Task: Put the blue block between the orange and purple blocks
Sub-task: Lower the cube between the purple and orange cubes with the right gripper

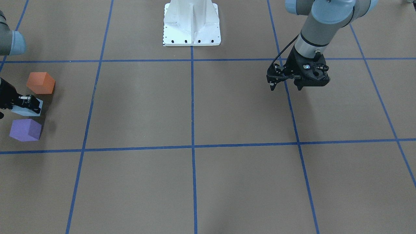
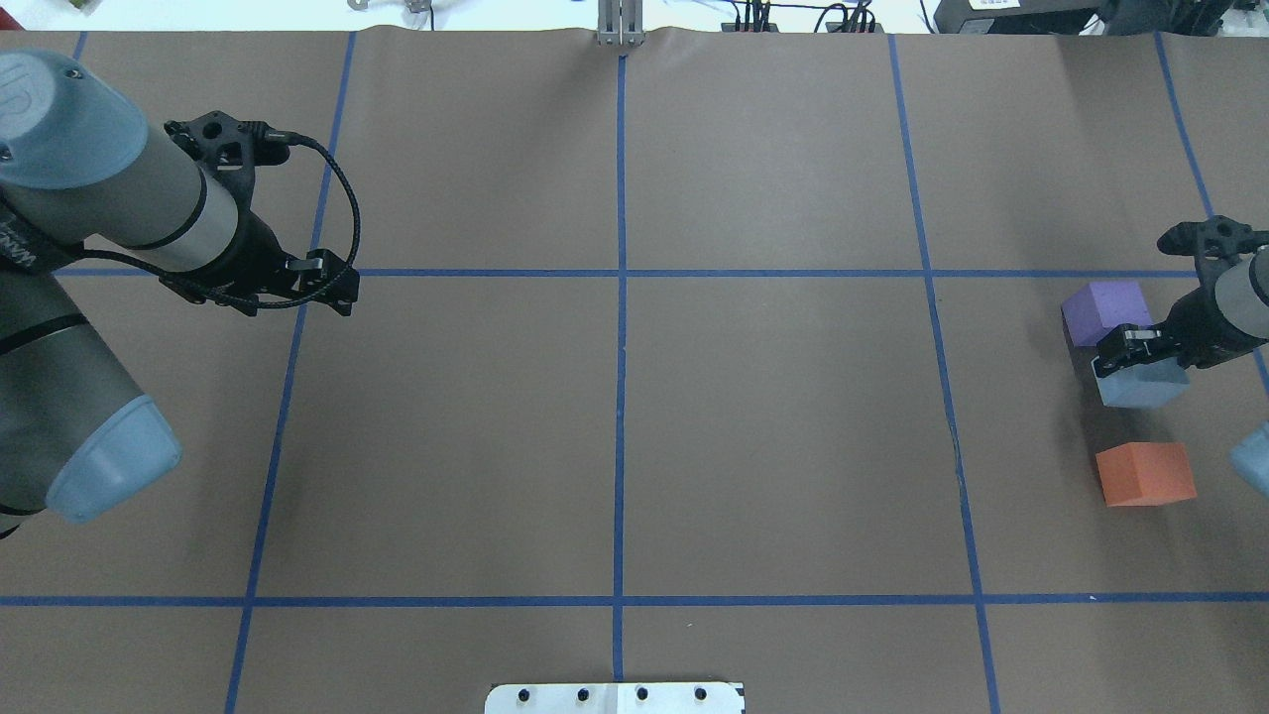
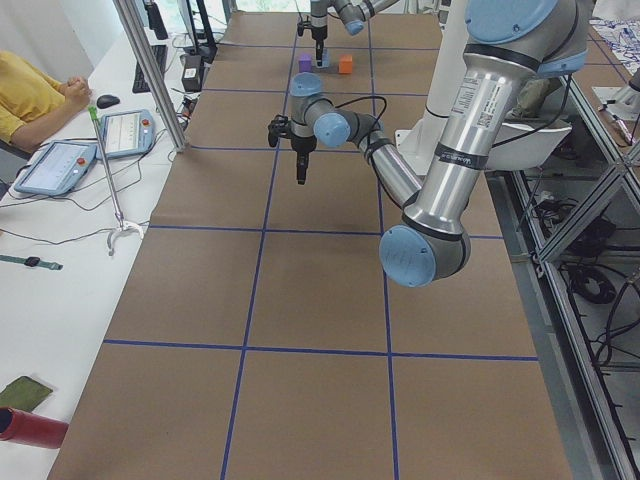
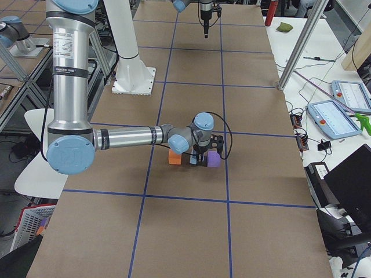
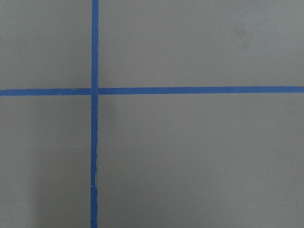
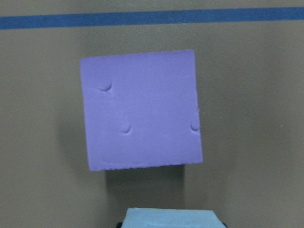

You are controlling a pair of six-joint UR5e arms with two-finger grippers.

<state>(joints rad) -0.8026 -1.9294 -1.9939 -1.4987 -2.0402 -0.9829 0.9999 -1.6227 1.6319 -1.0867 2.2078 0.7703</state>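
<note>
The robot's right gripper will place the blue block, now close beside the purple one, in the gap [image 1: 34,109] between the orange block and the purple block.
The blue block [image 2: 1140,385] sits between the purple block [image 2: 1105,310] and the orange block [image 2: 1145,474] at the table's right end. It is close beside the purple one, with a wider gap to the orange one. My right gripper [image 2: 1130,347] is shut on the blue block from above. In the front view the order is orange [image 1: 40,83], blue [image 1: 27,111], purple [image 1: 25,130], with the right gripper [image 1: 28,100] on the blue one. The right wrist view shows the purple block [image 6: 142,109] and the blue block's top [image 6: 173,218]. My left gripper [image 2: 342,293] hangs open and empty over bare table.
Blue tape lines [image 2: 621,273] divide the brown table into squares. The white robot base [image 1: 191,22] stands at the middle of the robot's edge. In the left side view an operator [image 3: 30,95] sits beside tablets [image 3: 60,165], off the table.
</note>
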